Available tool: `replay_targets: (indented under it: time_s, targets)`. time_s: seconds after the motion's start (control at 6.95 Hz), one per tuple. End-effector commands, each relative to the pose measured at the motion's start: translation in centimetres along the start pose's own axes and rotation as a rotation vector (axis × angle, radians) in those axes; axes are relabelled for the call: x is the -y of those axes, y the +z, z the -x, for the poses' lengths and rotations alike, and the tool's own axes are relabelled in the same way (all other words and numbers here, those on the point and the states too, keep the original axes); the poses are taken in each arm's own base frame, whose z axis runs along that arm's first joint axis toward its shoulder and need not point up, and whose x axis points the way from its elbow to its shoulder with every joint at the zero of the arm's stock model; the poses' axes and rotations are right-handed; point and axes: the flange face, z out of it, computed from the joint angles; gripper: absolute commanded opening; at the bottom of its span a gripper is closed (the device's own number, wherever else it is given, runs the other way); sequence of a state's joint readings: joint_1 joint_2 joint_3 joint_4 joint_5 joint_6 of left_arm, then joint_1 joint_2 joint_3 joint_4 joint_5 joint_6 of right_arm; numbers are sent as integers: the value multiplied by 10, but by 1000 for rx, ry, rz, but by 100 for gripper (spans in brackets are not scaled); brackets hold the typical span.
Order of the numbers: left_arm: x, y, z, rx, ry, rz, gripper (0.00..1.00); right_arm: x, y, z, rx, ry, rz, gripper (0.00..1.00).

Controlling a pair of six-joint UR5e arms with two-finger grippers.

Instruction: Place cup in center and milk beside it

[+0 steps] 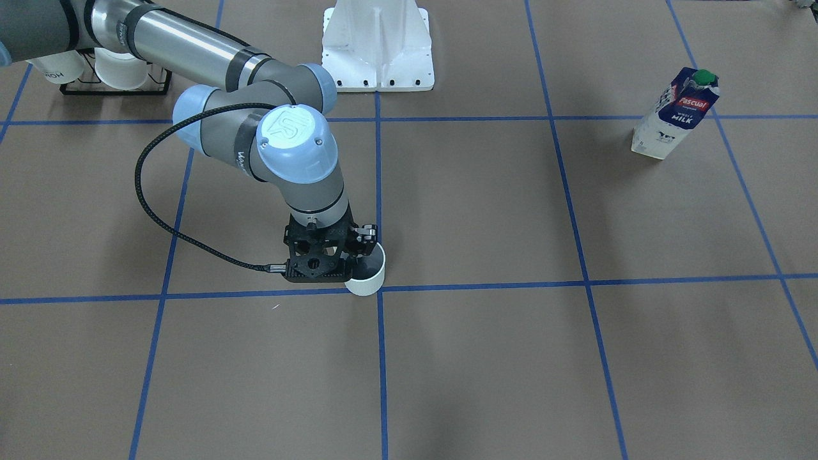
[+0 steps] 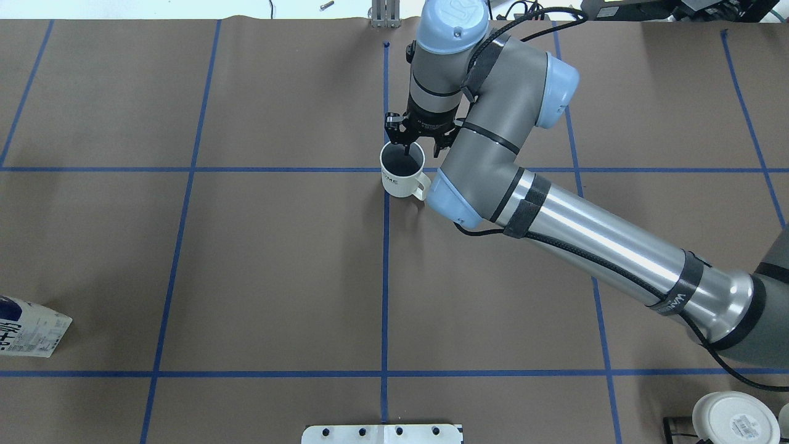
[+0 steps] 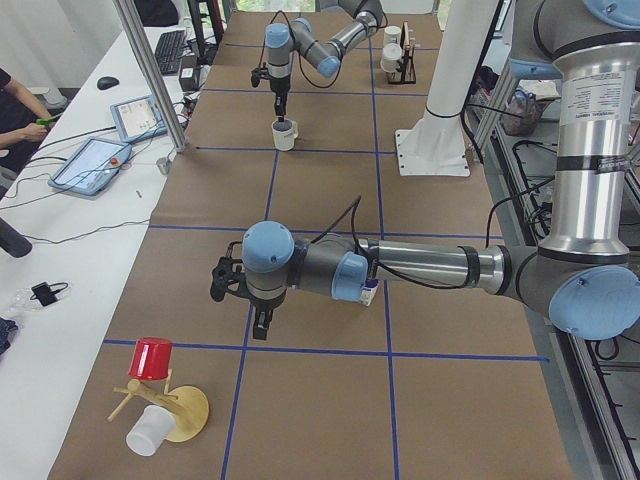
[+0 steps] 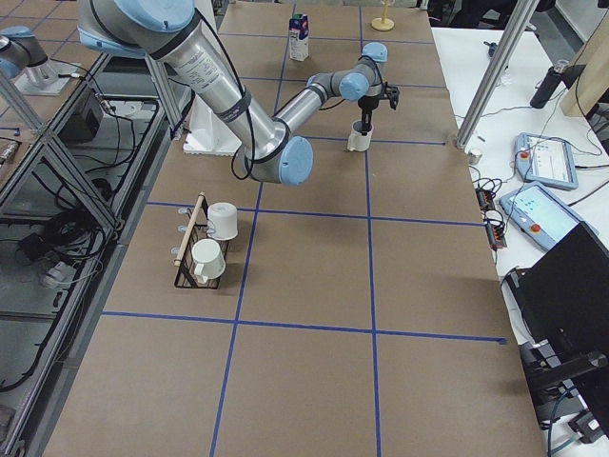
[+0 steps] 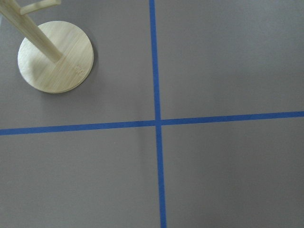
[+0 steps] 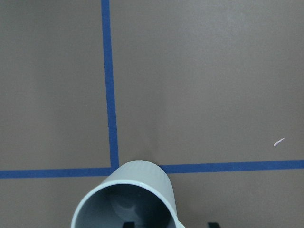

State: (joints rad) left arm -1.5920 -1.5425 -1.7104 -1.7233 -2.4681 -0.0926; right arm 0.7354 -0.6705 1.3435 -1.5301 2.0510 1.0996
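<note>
Next, I move my left gripper to the milk and close it on the carton's top end [image 1: 696,83], just around the green cap.
The cup [image 1: 369,276], a small white mug with a dark inside, stands on the center [image 1: 381,289], the crossing of two blue tape lines. In the overhead view the cup [image 2: 402,172] has its handle toward the robot. My right gripper [image 2: 424,151] is open. One finger is inside the cup and one outside, straddling its wall without touching it. The right wrist view shows the cup [image 6: 142,172] at the crossing. The milk [image 1: 675,115] stands upright far off, at the table's left end. My left gripper [image 3: 225,280] hovers over the table; I cannot tell its state.
A black rack with white mugs [image 1: 115,70] stands behind the right arm. The white mount base [image 1: 377,45] is at the robot's side. A wooden stand [image 3: 160,395] with a red cup stands at the left end, its base in the left wrist view [image 5: 54,57].
</note>
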Motion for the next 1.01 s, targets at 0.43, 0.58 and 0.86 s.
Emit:
replay_targets:
  time_s: [0.43, 0.58, 0.86]
  targets:
    - [-127, -19, -161, 24, 252, 34, 98, 23, -48, -151, 44, 67, -30, 100]
    - [-157, -13, -152, 10, 281, 43, 98, 23, -38, -174, 36, 81, -29, 100]
    - [-178, -1, -149, 5, 295, 88, 98, 21, -20, -216, 60, 59, -57, 100]
